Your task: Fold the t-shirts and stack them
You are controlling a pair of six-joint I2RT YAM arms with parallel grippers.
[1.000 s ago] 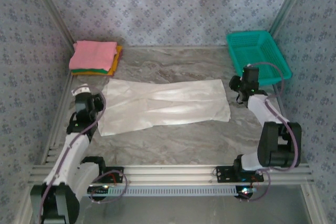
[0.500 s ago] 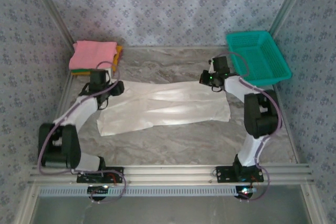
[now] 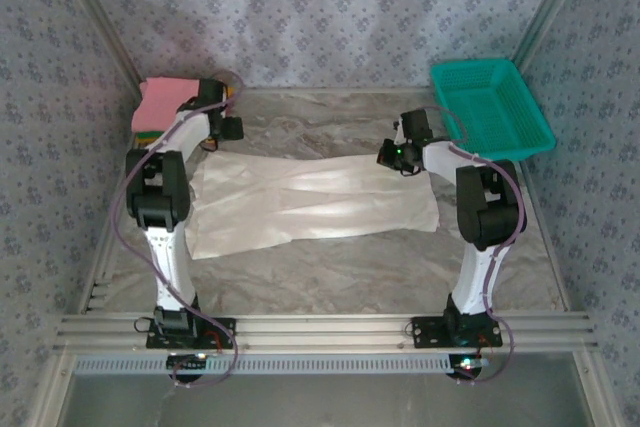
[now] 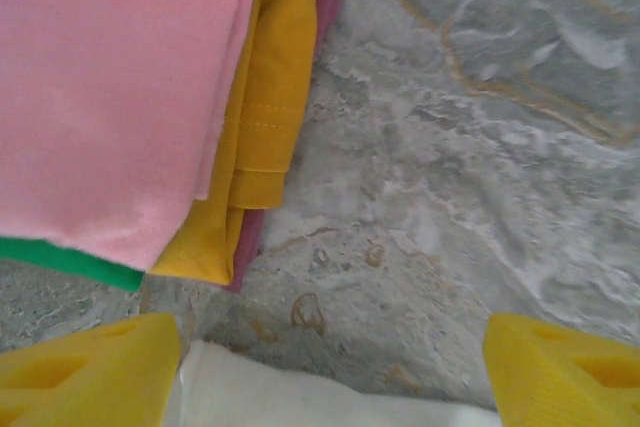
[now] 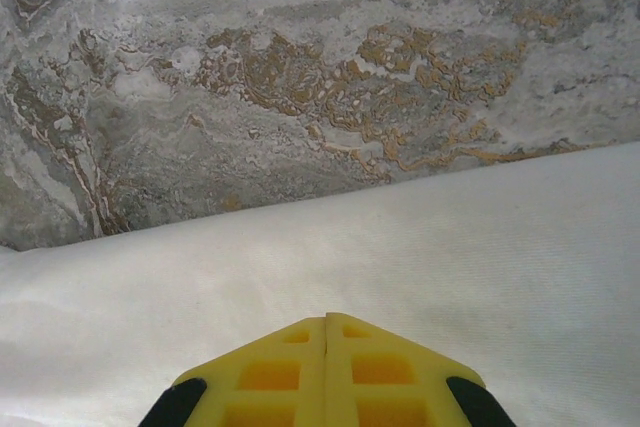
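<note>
I need to pull my left gripper back, as it hovers open over the gap beside the stack, past the white shirt's edge, and then pinch the white shirt's corner [image 4: 205,367].
A white t-shirt [image 3: 310,202] lies flat across the table, folded into a long strip. At the back left sits a stack of folded t-shirts, with pink [image 3: 165,102] on top. In the left wrist view the pink shirt [image 4: 110,77] covers green [image 4: 70,259], orange [image 4: 270,97] and maroon [image 4: 245,237] layers. My left gripper [image 3: 228,129] hovers open [image 4: 330,347] over bare table between that stack and the white shirt's far left corner [image 4: 280,397]. My right gripper [image 3: 392,155] is shut [image 5: 327,319] with nothing seen between its tips, just above the white shirt's far right edge [image 5: 400,247].
A teal mesh basket [image 3: 495,107] stands empty at the back right, close to the right arm. Patterned walls close in the table on three sides. Bare marble table [image 3: 330,267] stretches between the white shirt and the arm bases.
My left arm has swung from the near left up to the stack and its jaws have opened. The right gripper moved left from the basket to the shirt's far right edge and shut.
</note>
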